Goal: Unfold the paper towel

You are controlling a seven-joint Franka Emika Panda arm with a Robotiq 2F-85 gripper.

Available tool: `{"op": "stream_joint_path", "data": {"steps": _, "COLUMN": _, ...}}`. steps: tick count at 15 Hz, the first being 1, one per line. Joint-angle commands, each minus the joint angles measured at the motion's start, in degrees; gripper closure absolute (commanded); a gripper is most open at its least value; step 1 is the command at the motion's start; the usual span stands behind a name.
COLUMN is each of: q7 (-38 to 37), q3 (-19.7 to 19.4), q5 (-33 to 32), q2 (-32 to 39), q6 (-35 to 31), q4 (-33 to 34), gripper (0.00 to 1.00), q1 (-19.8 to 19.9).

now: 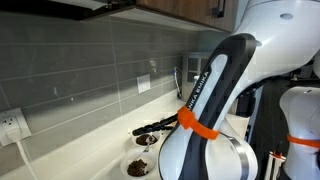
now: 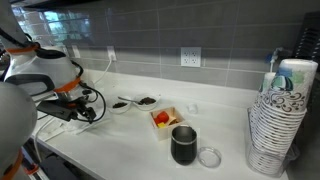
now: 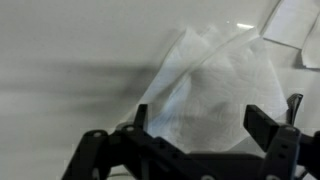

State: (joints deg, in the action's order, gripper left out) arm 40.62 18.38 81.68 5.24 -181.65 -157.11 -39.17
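Observation:
My gripper's open fingers are straddling the creased middle of the paper towel, so next I move over and pinch the towel's free edge (image 3: 155,88) beside one finger before unfolding it.
In the wrist view the white paper towel (image 3: 215,85) lies on the pale counter, still creased with a fold running across it. My gripper (image 3: 205,125) hangs just above it with both black fingers spread wide, one on each side of the towel's near part. The jaws are open and hold nothing. In an exterior view the gripper (image 2: 88,108) is low over the counter at the left end, and the towel itself shows beneath it. In an exterior view the arm (image 1: 205,110) fills the frame and hides both gripper and towel.
Two small white dishes of dark food (image 2: 133,101) sit by the wall, also seen in an exterior view (image 1: 145,137). A container of red food (image 2: 163,118), a black mug (image 2: 184,145), a round lid (image 2: 209,157) and a tall stack of paper cups (image 2: 280,120) stand further along the counter.

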Motion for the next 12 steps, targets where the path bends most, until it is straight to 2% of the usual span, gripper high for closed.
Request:
{"op": "stream_joint_path", "data": {"steps": 1, "q7": 1.7, "q3": -0.1, "q5": 1.2, "q2": -0.4, "q6": 1.1, "q4": 0.0, "gripper": 0.23, "q1": -0.2}}
{"op": "stream_joint_path", "data": {"steps": 3, "q7": 1.6, "q3": -0.2, "q5": 1.1, "q2": -0.2, "q6": 1.2, "q4": 0.0, "gripper": 0.35, "q1": -0.2}}
{"op": "stream_joint_path", "data": {"steps": 5, "q7": 1.6, "q3": -0.3, "q5": 0.9, "q2": 0.2, "q6": 1.4, "q4": 0.0, "gripper": 0.52, "q1": -0.2}}
{"op": "stream_joint_path", "data": {"steps": 7, "q7": 1.3, "q3": -0.3, "q5": 0.7, "q2": 0.5, "q6": 1.8, "q4": 0.0, "gripper": 0.63, "q1": -0.1}}
{"op": "stream_joint_path", "data": {"steps": 8, "q7": 1.3, "q3": -0.4, "q5": 0.5, "q2": 0.6, "q6": 1.9, "q4": 0.0, "gripper": 0.60, "q1": -0.1}}
{"op": "stream_joint_path", "data": {"steps": 9, "q7": 1.1, "q3": -0.4, "q5": 0.3, "q2": 0.8, "q6": 1.9, "q4": -0.1, "gripper": 0.61, "q1": -0.2}}
{"op": "stream_joint_path", "data": {"steps": 12, "q7": 0.8, "q3": -0.5, "q5": 0.0, "q2": 1.5, "q6": 1.8, "q4": -0.1, "gripper": 0.57, "q1": -0.2}}
